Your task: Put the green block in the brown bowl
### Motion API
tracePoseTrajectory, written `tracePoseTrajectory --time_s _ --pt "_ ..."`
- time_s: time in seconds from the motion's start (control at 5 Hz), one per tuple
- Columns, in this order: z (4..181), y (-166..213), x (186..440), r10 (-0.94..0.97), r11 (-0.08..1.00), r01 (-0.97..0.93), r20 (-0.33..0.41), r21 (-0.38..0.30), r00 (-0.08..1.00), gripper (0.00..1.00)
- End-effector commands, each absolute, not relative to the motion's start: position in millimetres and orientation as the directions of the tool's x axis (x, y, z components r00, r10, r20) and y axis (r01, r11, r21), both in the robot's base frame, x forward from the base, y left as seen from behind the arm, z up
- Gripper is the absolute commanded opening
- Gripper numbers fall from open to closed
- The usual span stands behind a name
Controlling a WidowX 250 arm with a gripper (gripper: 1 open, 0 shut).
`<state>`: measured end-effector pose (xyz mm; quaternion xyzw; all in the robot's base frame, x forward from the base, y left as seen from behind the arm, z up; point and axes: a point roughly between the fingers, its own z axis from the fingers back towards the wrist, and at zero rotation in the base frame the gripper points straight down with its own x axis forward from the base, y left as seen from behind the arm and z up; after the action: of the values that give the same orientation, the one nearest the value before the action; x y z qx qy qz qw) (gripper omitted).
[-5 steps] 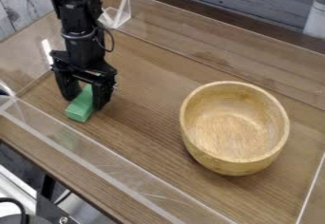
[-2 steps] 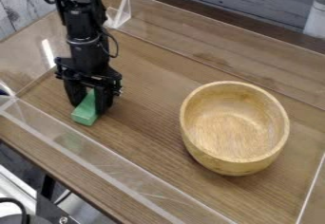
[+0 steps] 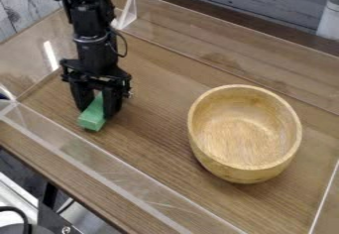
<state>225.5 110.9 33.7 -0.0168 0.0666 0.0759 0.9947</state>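
Observation:
Next, my gripper releases the green block on the middle of the brown bowl's bottom (image 3: 241,138), inside the thick rim.
A bright green block (image 3: 91,118) lies on the wooden table at the left. My black gripper (image 3: 97,105) points straight down over it, with its fingers closed around the block's upper end, the block still resting on the table. The brown bowl (image 3: 245,132), round, light tan wood with a thick rim, stands empty at the right, well apart from the gripper.
A clear plastic wall (image 3: 79,164) runs along the table's near edge and another along the right side. A small clear stand (image 3: 123,17) sits at the back, behind the arm. Bare wood lies between block and bowl.
The gripper has come down over the green block and its fingers have closed onto it. The block has shifted slightly to the right. The bowl has not moved.

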Motion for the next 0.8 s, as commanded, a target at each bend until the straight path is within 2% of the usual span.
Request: tracePoseTrajectory --time_s 0.0,0.2,0.4,0.6 --pt "62.2 109 241 0.143 0.989 -0.144 -0.051 -0.014 0.988 0.00" --pt "76.2 101 248 0.141 0.989 -0.142 -0.031 -0.031 0.990 0.00" --pt "97.5 78 264 0.120 0.991 -0.120 -0.001 -0.053 0.993 0.00" --pt "110.9 38 278 0.079 0.994 -0.078 0.011 -0.078 0.997 0.00"
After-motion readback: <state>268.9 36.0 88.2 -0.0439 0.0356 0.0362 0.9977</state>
